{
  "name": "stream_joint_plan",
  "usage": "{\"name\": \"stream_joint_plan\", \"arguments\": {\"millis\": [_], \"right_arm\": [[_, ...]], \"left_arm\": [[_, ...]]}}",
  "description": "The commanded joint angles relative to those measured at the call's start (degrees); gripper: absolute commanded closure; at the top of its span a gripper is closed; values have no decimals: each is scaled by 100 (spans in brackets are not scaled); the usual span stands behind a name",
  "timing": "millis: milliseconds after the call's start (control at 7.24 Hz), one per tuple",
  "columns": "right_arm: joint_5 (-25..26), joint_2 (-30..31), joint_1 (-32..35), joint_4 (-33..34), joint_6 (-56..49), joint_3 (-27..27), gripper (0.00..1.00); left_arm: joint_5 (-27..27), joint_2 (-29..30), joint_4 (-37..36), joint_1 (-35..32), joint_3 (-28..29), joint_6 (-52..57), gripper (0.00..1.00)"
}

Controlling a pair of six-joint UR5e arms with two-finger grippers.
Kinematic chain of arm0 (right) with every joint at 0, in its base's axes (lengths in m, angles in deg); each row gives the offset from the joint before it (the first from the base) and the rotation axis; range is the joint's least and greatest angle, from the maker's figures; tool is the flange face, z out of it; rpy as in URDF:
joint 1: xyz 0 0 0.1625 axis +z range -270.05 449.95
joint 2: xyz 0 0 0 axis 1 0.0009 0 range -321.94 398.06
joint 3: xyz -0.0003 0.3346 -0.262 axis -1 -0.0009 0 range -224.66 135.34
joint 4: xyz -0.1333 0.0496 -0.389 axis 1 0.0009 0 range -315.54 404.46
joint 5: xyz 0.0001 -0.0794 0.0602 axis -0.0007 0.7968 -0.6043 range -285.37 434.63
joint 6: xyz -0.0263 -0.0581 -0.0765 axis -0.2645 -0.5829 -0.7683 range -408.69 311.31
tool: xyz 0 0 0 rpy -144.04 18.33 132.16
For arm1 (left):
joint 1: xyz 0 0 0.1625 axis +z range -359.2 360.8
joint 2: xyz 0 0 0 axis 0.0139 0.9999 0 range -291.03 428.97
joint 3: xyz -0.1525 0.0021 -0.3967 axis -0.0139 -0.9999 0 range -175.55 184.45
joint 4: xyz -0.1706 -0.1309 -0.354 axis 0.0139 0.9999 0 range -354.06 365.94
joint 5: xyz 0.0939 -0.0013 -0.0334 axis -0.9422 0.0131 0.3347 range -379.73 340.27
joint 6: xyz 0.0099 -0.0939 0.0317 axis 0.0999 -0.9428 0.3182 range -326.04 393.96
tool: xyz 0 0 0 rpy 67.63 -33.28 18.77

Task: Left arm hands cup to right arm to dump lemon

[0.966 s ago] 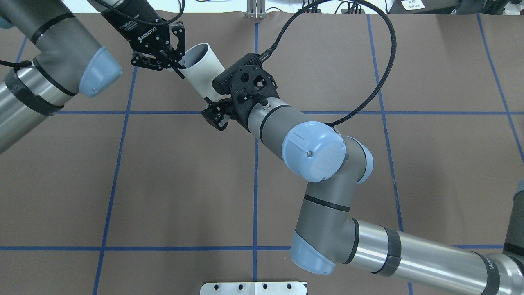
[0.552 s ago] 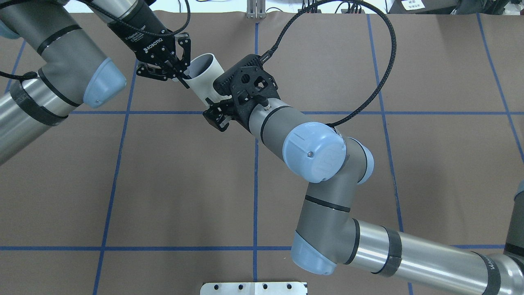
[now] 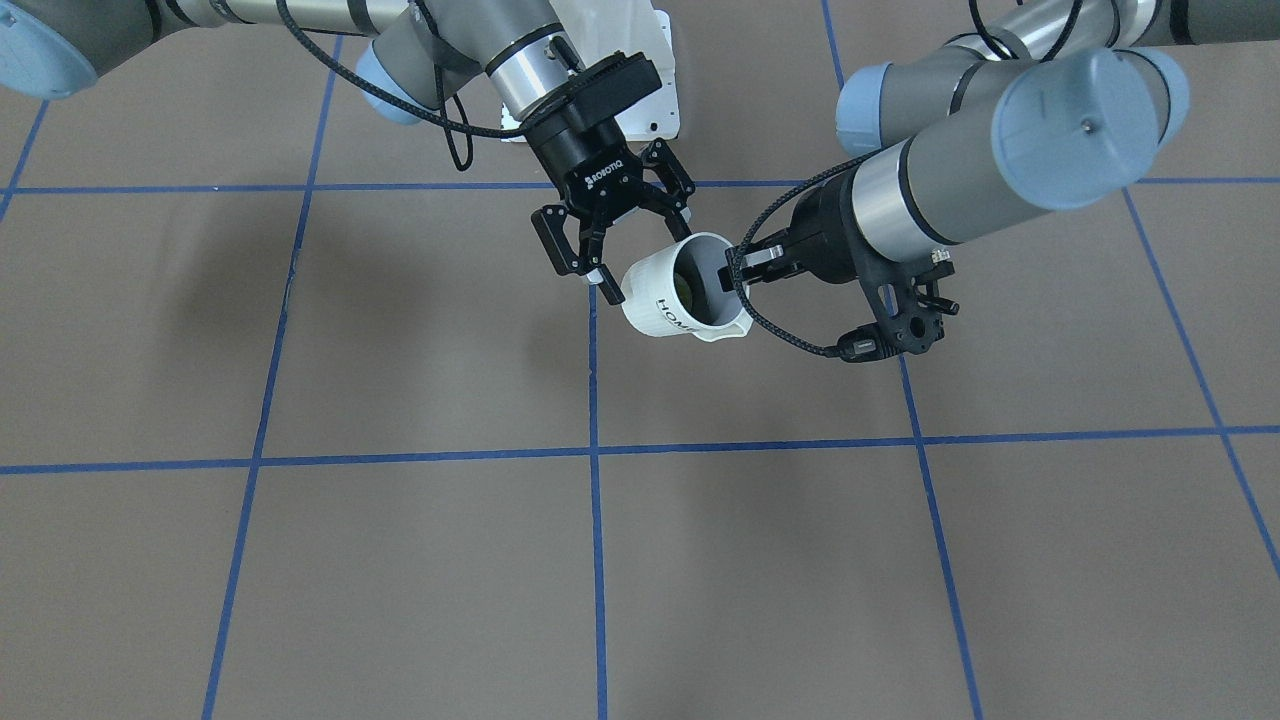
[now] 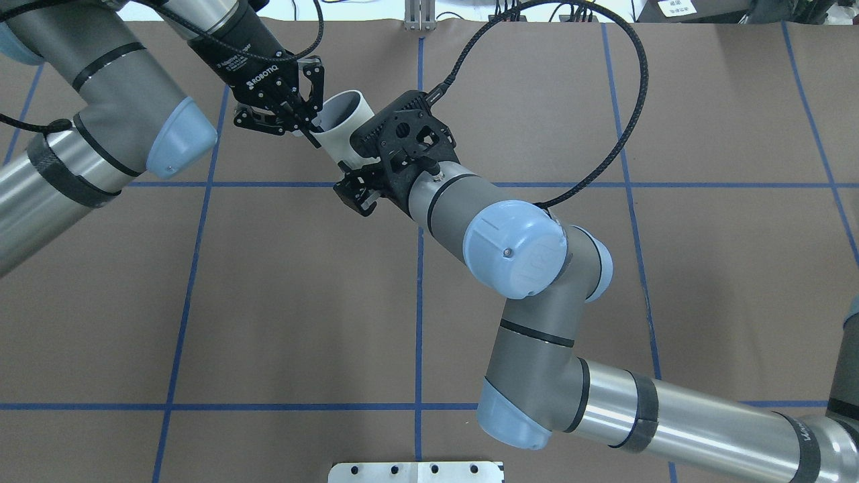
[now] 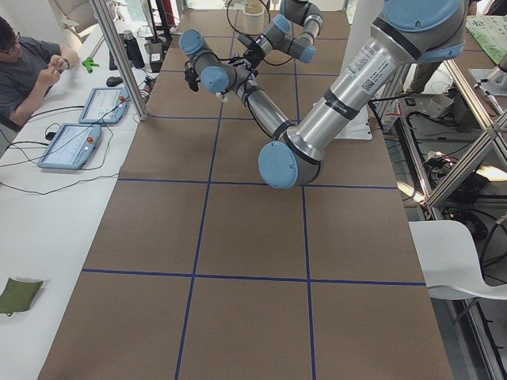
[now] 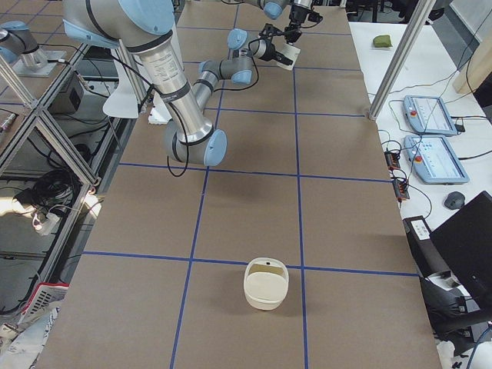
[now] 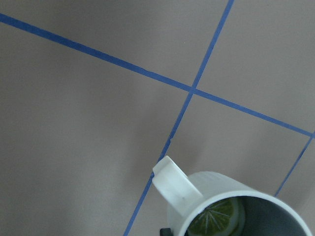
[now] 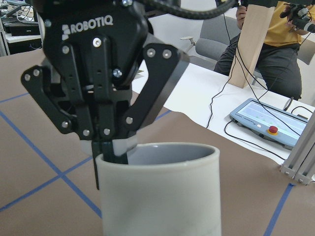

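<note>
Next, I release the cream-white cup from my left gripper between the splayed fingers of my right gripper (image 3: pixel 668 258).
The cream-white cup (image 3: pixel 665 295) marked "HOME" hangs tilted above the table, a lemon slice (image 7: pixel 216 219) inside. My left gripper (image 3: pixel 738 272), the one with the looping braided cable, is shut on the cup's rim beside the handle (image 7: pixel 177 184). My right gripper (image 3: pixel 645 260), marked ROBOTIQ, is open, its splayed fingers on either side of the cup's bottom end. In the overhead view the right gripper (image 4: pixel 315 114) meets the cup (image 4: pixel 339 121) at the top centre. The right wrist view shows the left gripper (image 8: pixel 128 147) on the cup's rim.
A cream bowl (image 6: pixel 265 284) stands on the table towards the robot's right end. The white base plate (image 3: pixel 655 90) lies behind the grippers. The braided cable (image 4: pixel 631 100) loops wide over the table. Operators and tablets (image 5: pixel 67 146) are at the side bench.
My right gripper has stayed put, its open fingers still at the cup's end. The left arm and cup have moved towards the right gripper.
</note>
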Motion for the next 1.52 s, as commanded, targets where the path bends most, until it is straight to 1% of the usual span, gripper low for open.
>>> {"name": "stream_joint_plan", "arguments": {"millis": [0, 1381], "right_arm": [[0, -9, 0, 9, -6, -10, 2], [9, -9, 0, 9, -6, -45, 2]], "left_arm": [[16, 41, -9, -2, -18, -25, 100], [52, 32, -9, 6, -220, -87, 100]]}}
